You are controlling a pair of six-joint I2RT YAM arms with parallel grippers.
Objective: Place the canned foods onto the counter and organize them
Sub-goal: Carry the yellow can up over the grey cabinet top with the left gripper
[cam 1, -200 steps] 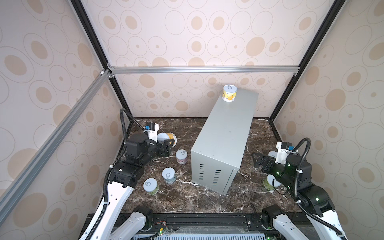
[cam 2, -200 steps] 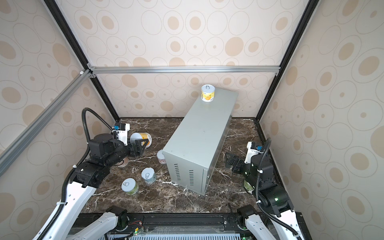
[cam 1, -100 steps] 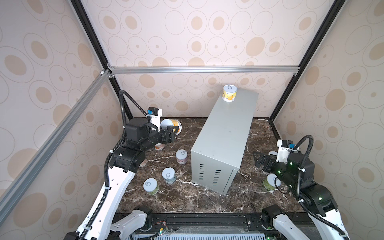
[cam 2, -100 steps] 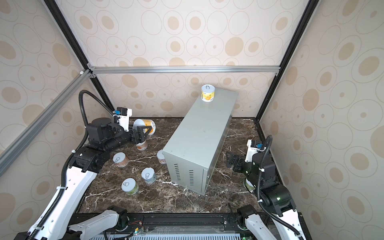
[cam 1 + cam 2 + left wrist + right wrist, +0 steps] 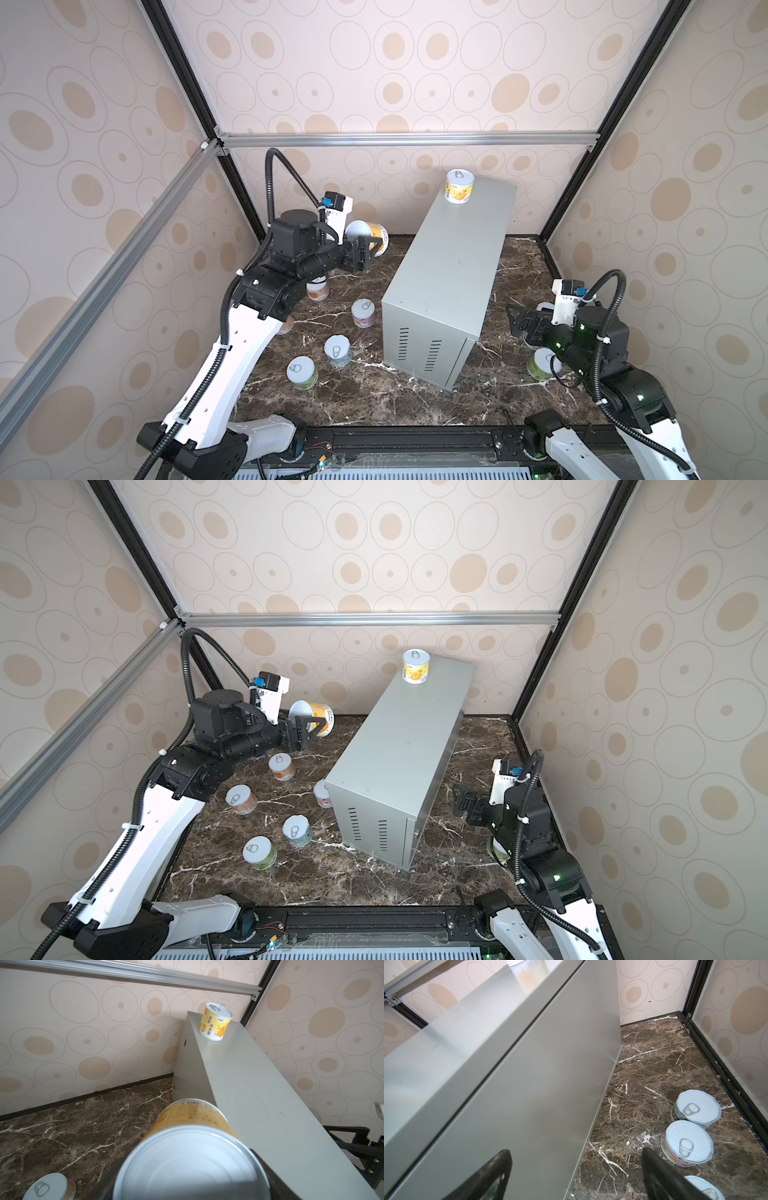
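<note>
I will use my left gripper to set the yellow-orange can, now tilted in the air beside the counter, down on the counter's top, toward the counter's near end (image 5: 458, 276) (image 5: 284, 1147) above the vents.
The counter (image 5: 453, 266) (image 5: 399, 746) stands mid-floor, and one yellow-orange can (image 5: 459, 186) (image 5: 415, 666) (image 5: 215, 1021) is upright at its far end. My left gripper (image 5: 371, 245) (image 5: 312, 725) is shut on another yellow-orange can (image 5: 368, 235) (image 5: 316, 715) (image 5: 193, 1147). It holds this can tilted on its side in the air, left of the counter and higher than its top. Several cans stand on the marble at the left (image 5: 363, 312) (image 5: 337, 351) (image 5: 301, 372) (image 5: 239, 799). My right gripper (image 5: 517, 320) (image 5: 461, 800) (image 5: 577, 1159) hangs open and empty by the counter's right wall.
Three more cans (image 5: 697, 1108) (image 5: 687, 1144) (image 5: 704, 1188) sit on the marble right of the counter, under and beside my right arm. An orange can (image 5: 281, 766) stands below my left forearm. Patterned walls and black frame posts (image 5: 582, 174) close in the floor.
My left arm has raised the yellow-orange can higher, upward and toward the counter. The right arm has barely moved with its jaws still open.
</note>
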